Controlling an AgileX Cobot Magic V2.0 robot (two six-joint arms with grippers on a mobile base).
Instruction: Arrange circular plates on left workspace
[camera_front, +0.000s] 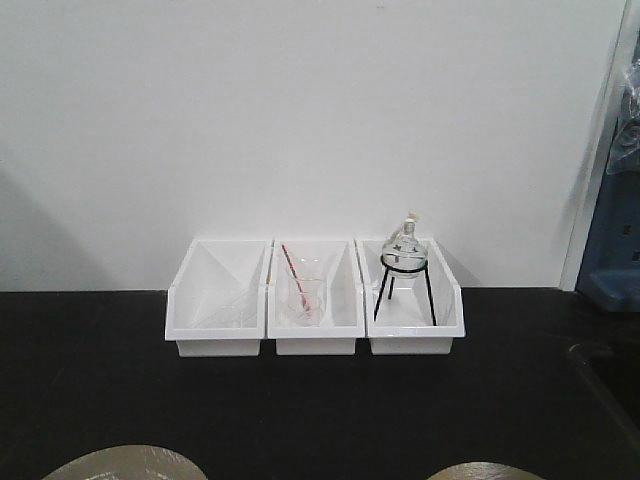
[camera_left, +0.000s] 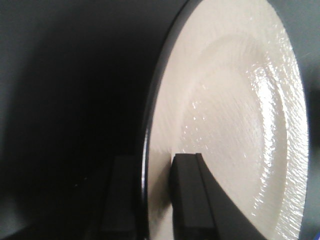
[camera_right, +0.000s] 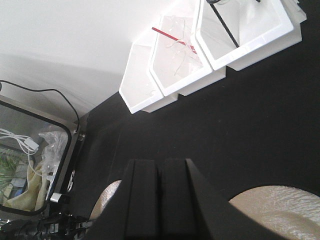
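Observation:
The robot's left gripper needs to release the beige plate on the black countertop (camera_front: 286, 426) in front of the bin with the beaker.
Two beige circular plates peek over the bottom edge of the front view, one at the left (camera_front: 125, 463) and one at the right (camera_front: 487, 471), on the black countertop (camera_front: 320, 410). In the left wrist view the left plate (camera_left: 225, 100) fills the frame nearly edge-on. My left gripper (camera_left: 156, 159) is shut on its black rim, with one finger (camera_left: 192, 200) on the glossy face and the other behind. My right gripper (camera_right: 159, 162) hangs shut on nothing above the counter, between the left plate (camera_right: 107, 197) and the right plate (camera_right: 280, 210).
Three white bins stand in a row against the back wall: an empty-looking one (camera_front: 218, 300), one with a beaker and red rod (camera_front: 303, 295), and one with a flask on a black stand (camera_front: 405, 255). A recessed sink edge (camera_front: 605, 375) lies at the right.

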